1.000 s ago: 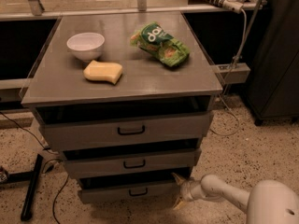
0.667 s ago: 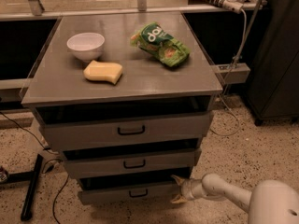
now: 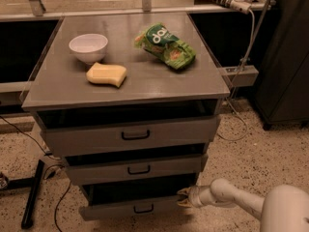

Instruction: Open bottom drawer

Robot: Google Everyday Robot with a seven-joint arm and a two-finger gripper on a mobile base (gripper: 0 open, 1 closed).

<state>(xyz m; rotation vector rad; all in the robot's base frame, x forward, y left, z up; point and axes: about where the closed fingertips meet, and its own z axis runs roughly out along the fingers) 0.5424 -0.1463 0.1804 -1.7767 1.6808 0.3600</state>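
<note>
I need to open my gripper, take the front's near end (image 3: 176, 203) and pull, since the bottom drawer is only partly out and my gripper is far from its handle.
The bottom drawer (image 3: 128, 208) is the lowest and narrowest of three grey fronts, with a small black bar handle (image 3: 143, 209) at its centre. It stands out a little from the cabinet, with a dark gap above it. My gripper (image 3: 181, 197) is at the drawer's right end, just above its top edge, on a white arm that comes in from the lower right. The gripper is well to the right of the handle.
The middle drawer (image 3: 135, 168) and top drawer (image 3: 130, 135) sit above. On the cabinet top (image 3: 203, 81) lie a white bowl (image 3: 88, 47), a yellow sponge (image 3: 106, 74) and a green snack bag (image 3: 165, 46). A black stand leg (image 3: 33, 193) and cables lie on the floor at left.
My gripper has closed partway at the bottom drawer's right end. The bottom drawer has come further out; the other two have not visibly moved.
</note>
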